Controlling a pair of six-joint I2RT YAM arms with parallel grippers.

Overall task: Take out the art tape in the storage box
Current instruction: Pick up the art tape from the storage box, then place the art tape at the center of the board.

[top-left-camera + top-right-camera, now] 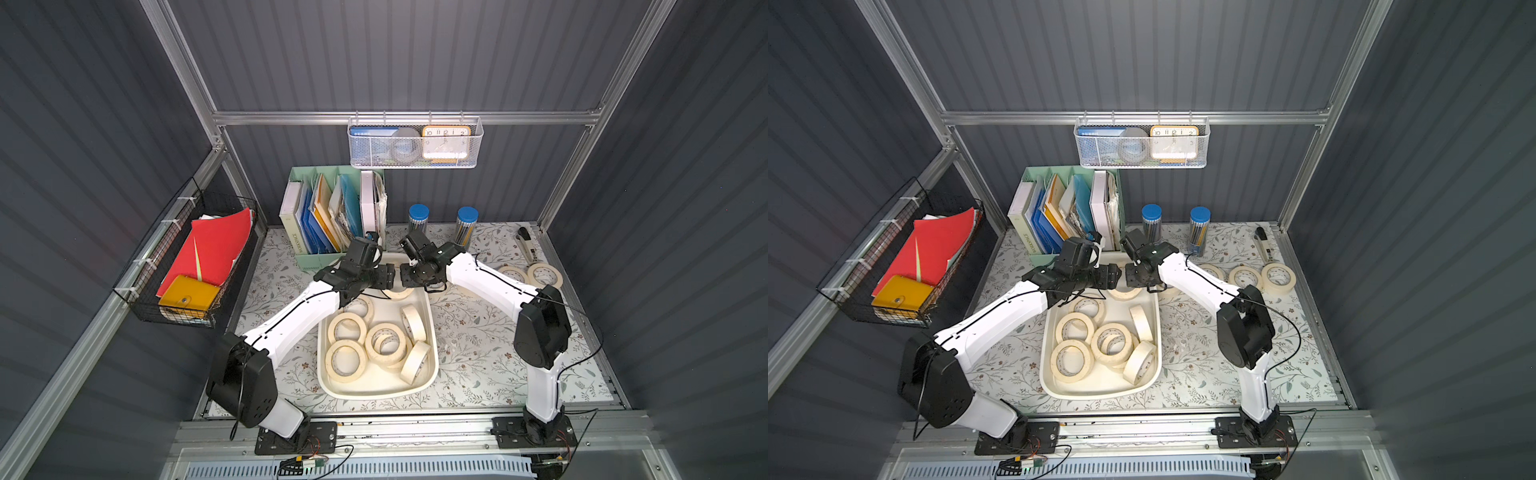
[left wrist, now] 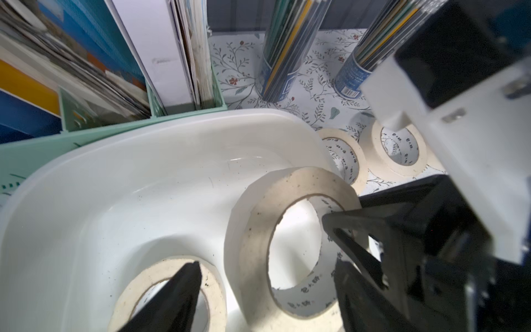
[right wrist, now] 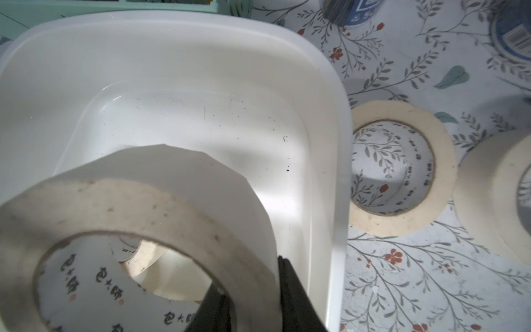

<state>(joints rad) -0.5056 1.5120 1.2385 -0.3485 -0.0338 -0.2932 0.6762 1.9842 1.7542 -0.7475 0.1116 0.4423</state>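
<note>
Next, I release the tape roll, now over the storage box's far end, with my right gripper on the mat [image 1: 554, 311] in front of the roll farthest from the box.
The storage box [image 1: 376, 391] [image 1: 1100, 395] is an off-white tub on the floral mat, and several cream art tape rolls [image 1: 346, 360] [image 1: 1072, 360] lie in it. Both grippers meet over its far end. In the right wrist view my right gripper [image 3: 248, 276] is shut on the wall of one roll [image 3: 143, 201], one finger inside the ring and one outside. The same roll [image 2: 253, 230] is held face up in front of the jaws of my left gripper [image 2: 265, 263], which are open and clear of it. In both top views the grippers [image 1: 384, 280] [image 1: 411, 279] hide most of this roll [image 1: 398, 293].
Other tape rolls [image 1: 544, 275] [image 1: 1246, 276] [image 3: 402, 169] lie on the mat right of the box. A mint-green file organiser [image 1: 328, 212] stands just behind it, beside two blue-capped pencil tubes [image 1: 418, 216] [image 1: 467, 220]. A utility knife [image 1: 524, 241] lies at the back right. A white mesh basket [image 1: 413, 145] hangs on the back rail.
</note>
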